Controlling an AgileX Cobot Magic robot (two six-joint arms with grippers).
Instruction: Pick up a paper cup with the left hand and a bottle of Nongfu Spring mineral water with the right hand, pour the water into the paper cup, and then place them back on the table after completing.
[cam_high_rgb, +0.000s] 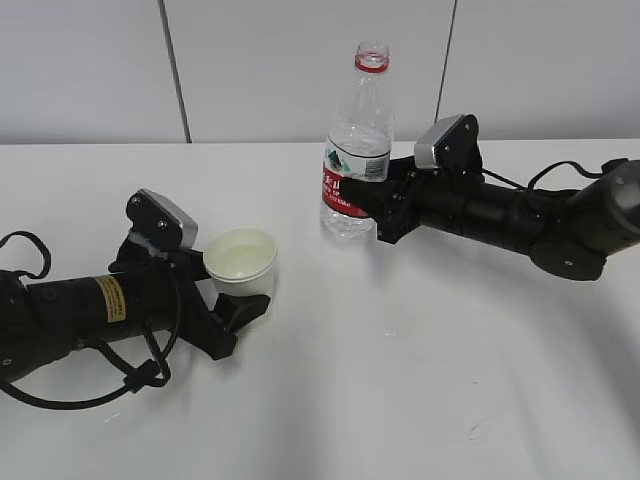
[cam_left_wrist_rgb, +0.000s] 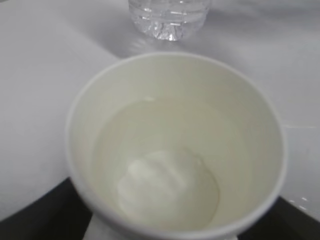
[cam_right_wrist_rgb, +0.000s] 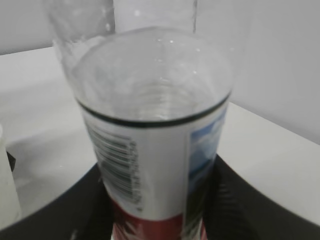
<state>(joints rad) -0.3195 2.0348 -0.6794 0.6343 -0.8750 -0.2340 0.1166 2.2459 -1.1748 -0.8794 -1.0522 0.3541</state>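
My right gripper needs to let go of the Nongfu Spring bottle on the white table (cam_high_rgb: 348, 257), a small gap away beside the paper cup.
The white paper cup (cam_high_rgb: 240, 258) sits between the jaws of my left hand's gripper (cam_high_rgb: 243, 303), which is shut on its lower part. The left wrist view shows the cup (cam_left_wrist_rgb: 250, 125) from above with clear water (cam_left_wrist_rgb: 165, 170) in its bottom. The Nongfu Spring bottle (cam_high_rgb: 357, 150) stands upright and uncapped, with a red and white label and little water left. My right hand's gripper (cam_high_rgb: 378, 208) is shut on its labelled part. In the right wrist view the black fingers (cam_right_wrist_rgb: 245, 200) press both sides of the bottle (cam_right_wrist_rgb: 155, 130).
The white table (cam_high_rgb: 420, 380) spreads around both arms, with a grey panelled wall behind. The bottle's base (cam_left_wrist_rgb: 169, 20) shows just beyond the cup in the left wrist view. The cup's edge (cam_right_wrist_rgb: 6, 190) shows at the left of the right wrist view.
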